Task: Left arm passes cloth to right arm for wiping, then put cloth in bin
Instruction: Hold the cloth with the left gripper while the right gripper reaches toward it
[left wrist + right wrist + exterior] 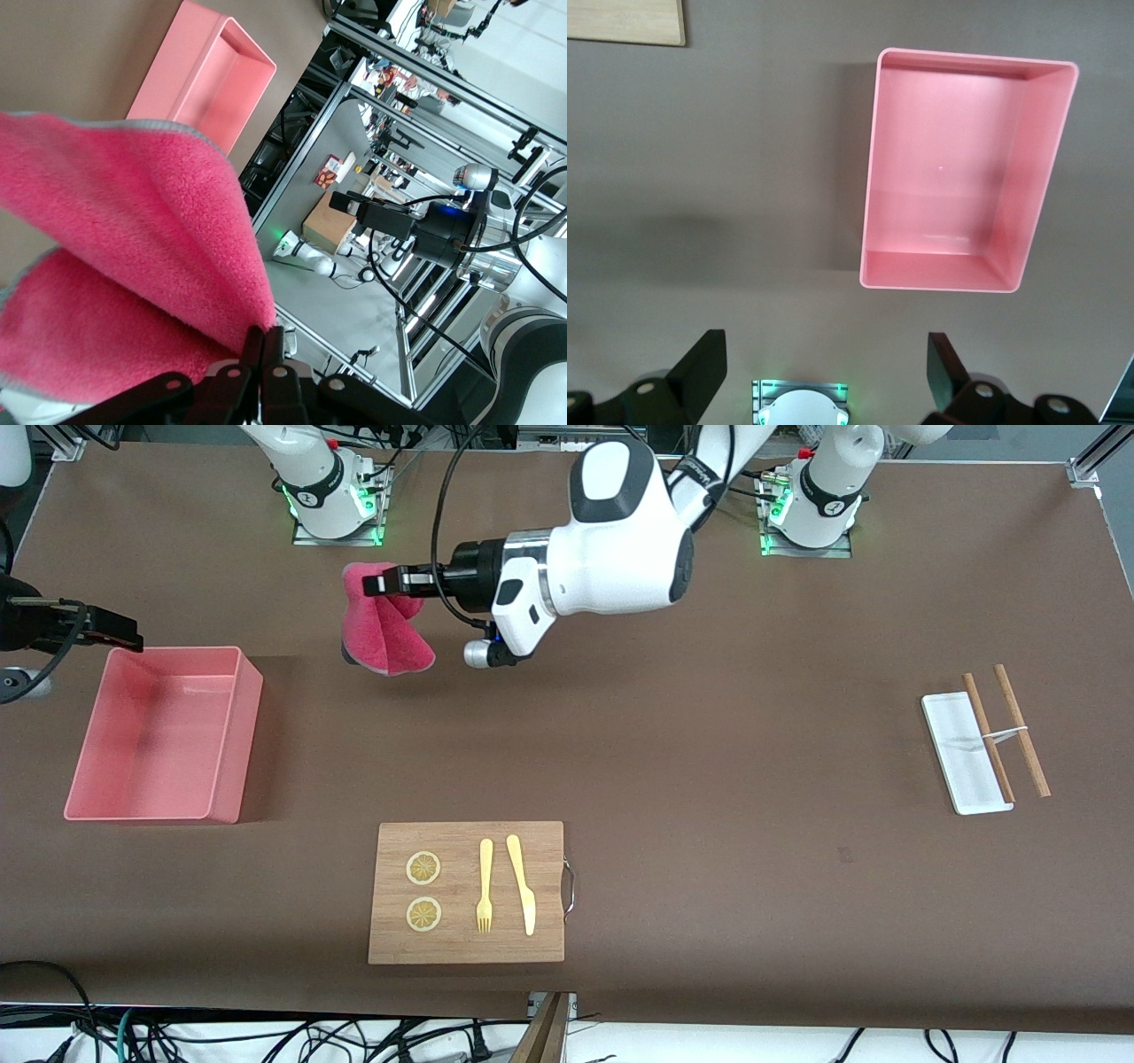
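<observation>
I need to close my right gripper on the loose lower end point(378, 657) of the pink cloth, below the upper edge that my left gripper holds.
The crimson-pink cloth point(387, 633) hangs folded in the air, and my left gripper point(376, 584) is shut on its upper edge, over the table close to the right arm's base. In the left wrist view the cloth point(133, 248) fills the lower left of the frame, pinched between the closed fingertips point(257, 341). The pink bin point(164, 731) stands empty toward the right arm's end of the table. My right gripper point(120, 633) hovers by the bin's farther corner. Its fingers point(704, 367) are spread wide with nothing between them, and the bin point(966, 168) lies below in the right wrist view.
A wooden board point(467, 892) with two lemon slices, a yellow fork and a knife lies near the front edge. A white piece with two thick wooden bars joined to it sits toward the left arm's end.
</observation>
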`<action>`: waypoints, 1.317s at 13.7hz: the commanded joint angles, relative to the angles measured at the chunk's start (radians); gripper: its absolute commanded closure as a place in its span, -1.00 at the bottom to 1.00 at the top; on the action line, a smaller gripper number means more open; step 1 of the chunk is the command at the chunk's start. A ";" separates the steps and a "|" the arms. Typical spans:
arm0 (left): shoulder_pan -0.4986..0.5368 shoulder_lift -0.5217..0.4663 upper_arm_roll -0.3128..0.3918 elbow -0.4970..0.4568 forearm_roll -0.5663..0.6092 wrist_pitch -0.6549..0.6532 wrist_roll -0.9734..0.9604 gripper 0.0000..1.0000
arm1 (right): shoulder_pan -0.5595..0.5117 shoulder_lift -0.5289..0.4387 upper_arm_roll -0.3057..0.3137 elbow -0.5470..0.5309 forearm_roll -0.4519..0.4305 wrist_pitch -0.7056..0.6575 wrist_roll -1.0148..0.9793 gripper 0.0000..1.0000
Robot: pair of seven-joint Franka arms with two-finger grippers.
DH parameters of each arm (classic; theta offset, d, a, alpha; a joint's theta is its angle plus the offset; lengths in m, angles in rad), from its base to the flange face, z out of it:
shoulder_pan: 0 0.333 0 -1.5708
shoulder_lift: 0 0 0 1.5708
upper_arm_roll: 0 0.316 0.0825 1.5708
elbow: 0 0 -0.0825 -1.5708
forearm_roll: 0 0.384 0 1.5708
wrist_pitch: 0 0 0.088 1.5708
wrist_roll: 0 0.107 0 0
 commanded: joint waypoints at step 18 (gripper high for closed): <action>-0.008 0.066 0.019 0.105 -0.072 0.030 -0.015 1.00 | 0.206 0.134 0.010 0.005 0.498 0.396 0.598 -1.00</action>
